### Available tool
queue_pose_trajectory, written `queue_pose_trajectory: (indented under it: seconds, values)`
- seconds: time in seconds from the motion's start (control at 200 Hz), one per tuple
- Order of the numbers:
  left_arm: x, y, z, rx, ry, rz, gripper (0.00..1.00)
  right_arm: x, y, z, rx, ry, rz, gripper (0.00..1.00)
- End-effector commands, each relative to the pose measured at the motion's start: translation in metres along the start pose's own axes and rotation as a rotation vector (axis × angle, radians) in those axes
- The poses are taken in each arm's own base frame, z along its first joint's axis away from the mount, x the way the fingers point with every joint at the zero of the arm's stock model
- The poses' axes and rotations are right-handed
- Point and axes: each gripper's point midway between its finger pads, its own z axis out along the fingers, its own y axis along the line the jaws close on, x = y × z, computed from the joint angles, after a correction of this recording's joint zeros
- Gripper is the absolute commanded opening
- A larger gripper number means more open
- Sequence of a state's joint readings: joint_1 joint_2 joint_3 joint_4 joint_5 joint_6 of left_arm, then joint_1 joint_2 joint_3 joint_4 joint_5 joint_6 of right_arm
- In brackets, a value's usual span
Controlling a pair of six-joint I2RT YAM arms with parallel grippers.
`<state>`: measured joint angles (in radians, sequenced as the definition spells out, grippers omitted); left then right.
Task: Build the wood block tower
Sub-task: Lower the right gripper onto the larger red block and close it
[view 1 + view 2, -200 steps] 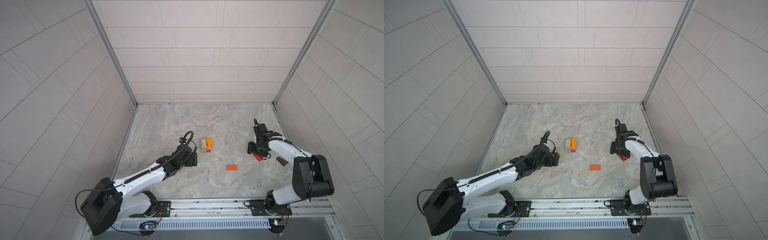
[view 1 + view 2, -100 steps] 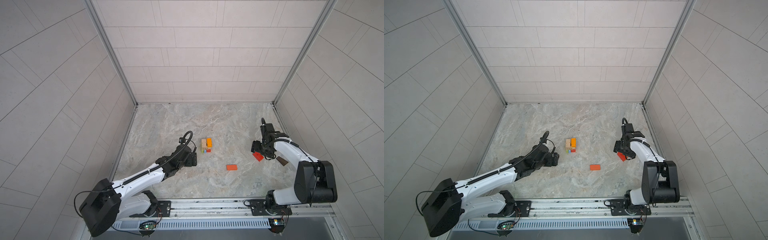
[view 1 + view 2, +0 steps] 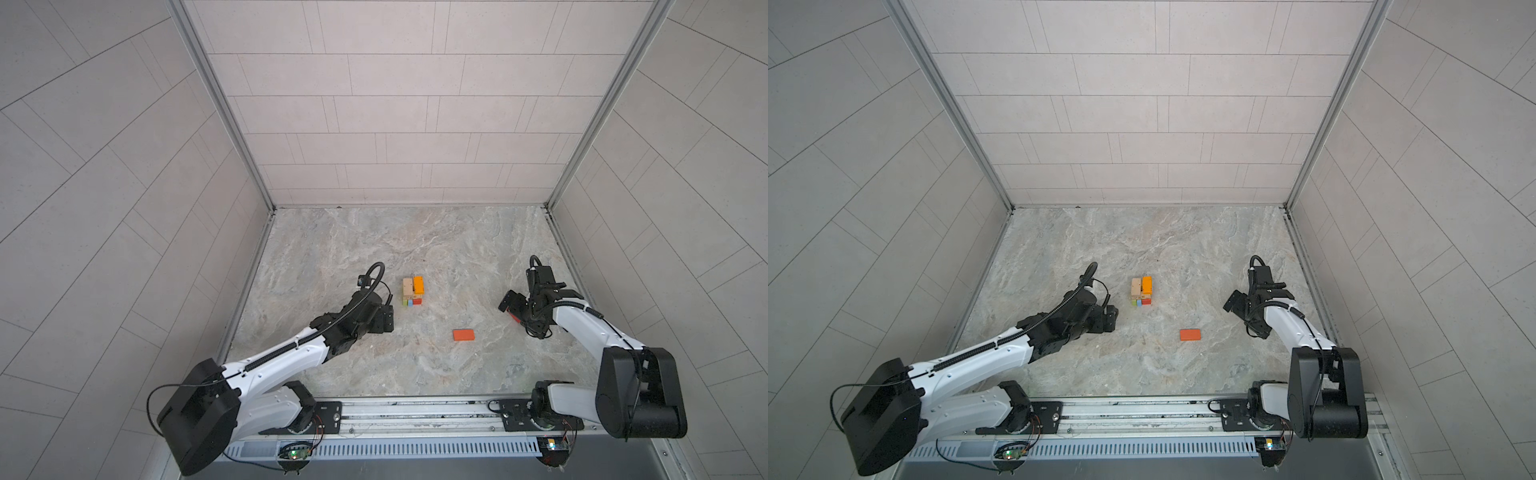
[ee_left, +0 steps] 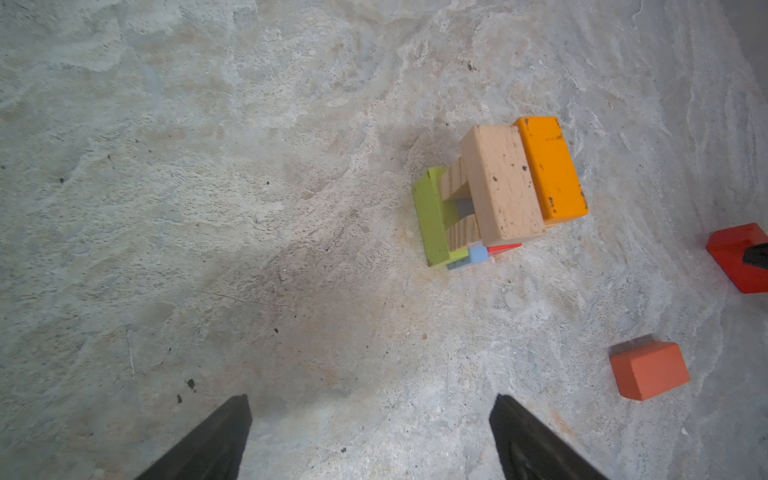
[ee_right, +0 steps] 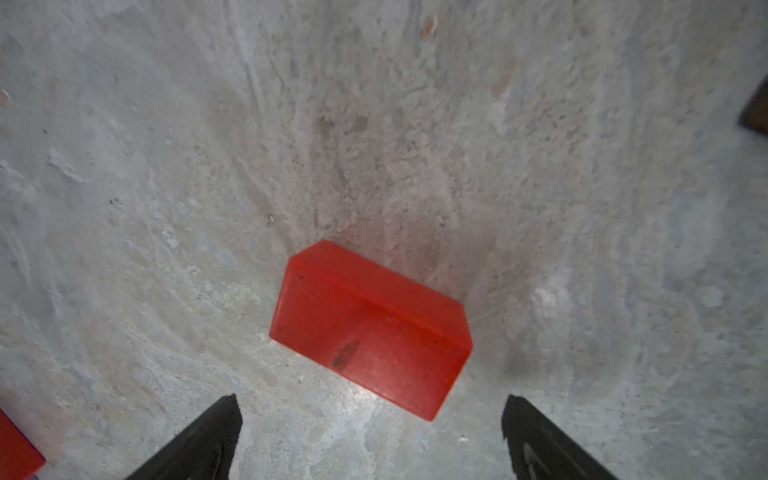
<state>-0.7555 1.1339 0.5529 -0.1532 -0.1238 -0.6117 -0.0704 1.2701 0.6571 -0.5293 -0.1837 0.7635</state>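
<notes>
The red block sits at a slant to the right gripper's open fingers, so the robot should move that gripper over it and close on its short ends (image 5: pixel 451 364) to square it before lifting.
The tower (image 3: pixel 412 291) (image 3: pixel 1142 291) stands mid-table: green, blue and red planks lowest, tan planks across them, then a tan and an orange plank on top (image 4: pixel 511 187). My left gripper (image 4: pixel 370 399) (image 3: pixel 384 322) is open over bare table, to the left of the tower. A red block (image 5: pixel 370 328) (image 4: pixel 735 257) lies flat on the table just ahead of my right gripper (image 5: pixel 370 399) (image 3: pixel 515 307), which is open and empty. An orange-red block (image 3: pixel 464 335) (image 3: pixel 1190 335) (image 4: pixel 648 370) lies loose between the tower and the right arm.
A dark brown block's corner (image 5: pixel 756 112) shows at the edge of the right wrist view. Tiled walls close in the marble table (image 3: pixel 415 249) on three sides. A metal rail (image 3: pixel 415 411) runs along the front edge.
My right gripper's jaws have opened wider and its wrist has swung round above the red block, which stays on the table. The left arm and the tower have not moved.
</notes>
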Motion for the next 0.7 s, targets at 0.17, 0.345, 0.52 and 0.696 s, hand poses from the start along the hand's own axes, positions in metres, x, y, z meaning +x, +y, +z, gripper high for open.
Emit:
queue_pose_trajectory:
  seconds: [0.17, 0.345, 0.52, 0.696]
  values:
    - [0.003, 0.004, -0.002, 0.002, -0.010, 0.000, 0.97, -0.012, 0.013, 0.009, -0.050, -0.009, 0.167, 0.96]
    - [0.005, 0.003, -0.001, 0.007, -0.009, -0.002, 0.97, -0.017, 0.012, 0.014, -0.037, -0.015, 0.208, 0.93]
    - [0.006, 0.005, 0.000, 0.005, -0.010, 0.000, 0.97, -0.024, 0.018, 0.016, -0.030, -0.003, 0.151, 0.86]
    - [0.005, 0.006, 0.000, 0.000, -0.014, 0.008, 0.97, -0.022, 0.014, 0.022, 0.018, 0.037, 0.083, 0.83]
